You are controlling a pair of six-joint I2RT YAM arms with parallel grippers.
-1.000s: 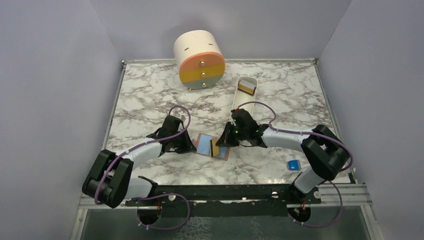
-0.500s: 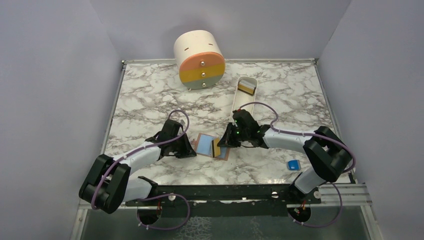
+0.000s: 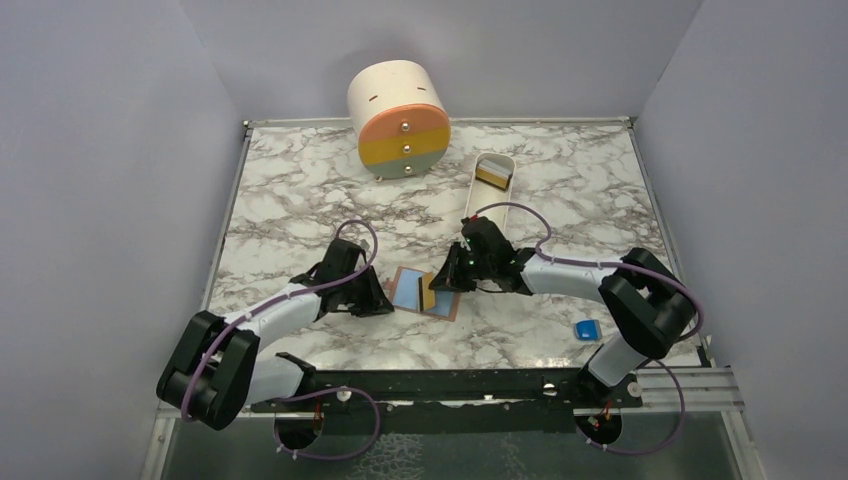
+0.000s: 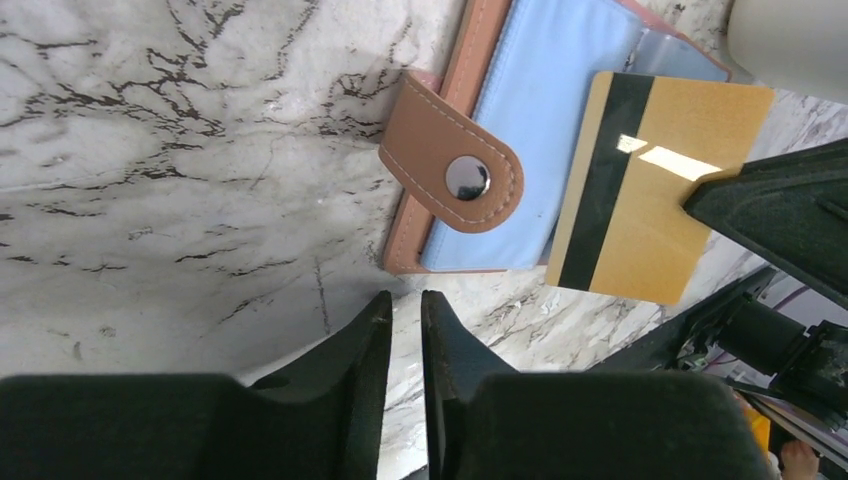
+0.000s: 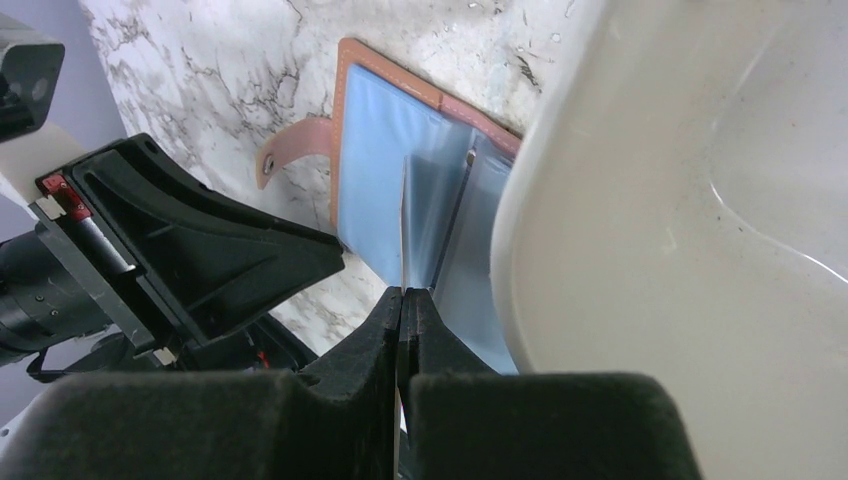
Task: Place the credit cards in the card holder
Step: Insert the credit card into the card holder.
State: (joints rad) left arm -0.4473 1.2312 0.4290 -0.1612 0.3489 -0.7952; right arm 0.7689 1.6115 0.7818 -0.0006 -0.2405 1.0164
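Next, my left gripper pinches the strap [image 4: 430, 150] and steadies the card holder before I insert the card, as the holder lies slanted with its strap clear of that gripper's fingers.
The card holder [image 3: 408, 289] lies open on the marble, tan-brown outside and light blue inside [image 4: 530, 140]. Its strap with the snap stud [image 4: 455, 170] sticks out from the left edge. My right gripper [image 3: 440, 287] is shut on a tan credit card with a black stripe [image 4: 650, 200]. It holds the card on edge over the holder's clear pockets, so the right wrist view shows it edge-on [image 5: 403, 220]. My left gripper [image 4: 405, 300] hovers just off the holder's corner, its jaws a narrow slit apart with only marble between them.
A long white tray [image 3: 492, 195] with more cards [image 3: 491, 177] stands behind the right gripper. A round cream drawer unit [image 3: 399, 118] sits at the back. A small blue block [image 3: 587, 329] lies at the right, near the front edge.
The right gripper has carried the card slightly left over the holder. The left arm has drawn back a little toward the front left.
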